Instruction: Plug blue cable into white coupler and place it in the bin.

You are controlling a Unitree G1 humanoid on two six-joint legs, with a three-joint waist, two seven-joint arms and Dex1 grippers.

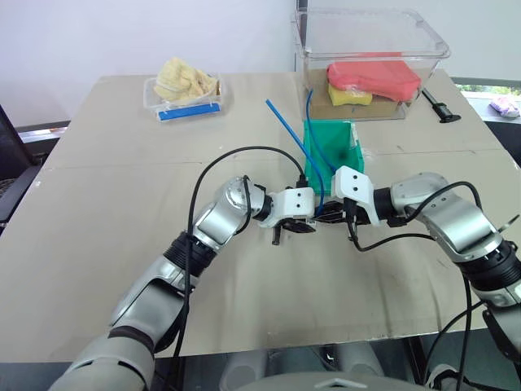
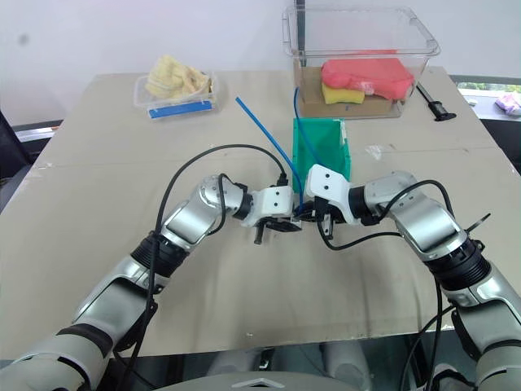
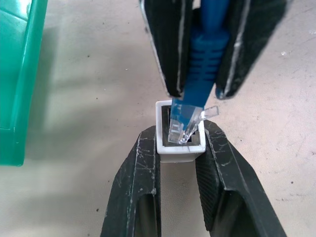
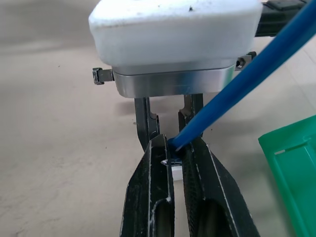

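I will have my left gripper let go of the white coupler inside the green bin [image 1: 336, 160], next to the second blue cable.
My left gripper [image 3: 180, 137] is shut on the white coupler [image 3: 180, 150], its dark socket facing my right gripper [image 3: 197, 93]. That gripper is shut on the blue cable [image 3: 203, 59] just behind its plug. The clear plug tip [image 3: 185, 126] sits tilted in the socket mouth, only partly inside. From the head, both grippers meet tip to tip above the table [image 1: 122, 204], left gripper [image 1: 308, 221] and right gripper [image 1: 327, 215]. The cable [image 1: 285, 122] rises from them, slanting back and to the left. The green bin [image 1: 348, 145] stands right behind them.
A second blue cable [image 1: 308, 106] stands in the bin. Behind it is a large clear tub [image 1: 370, 32] holding red and yellow sponges. A shallow clear tray [image 1: 149, 94] with a yellow cloth sits at the back left. A black tool [image 1: 440, 107] lies at the back right.
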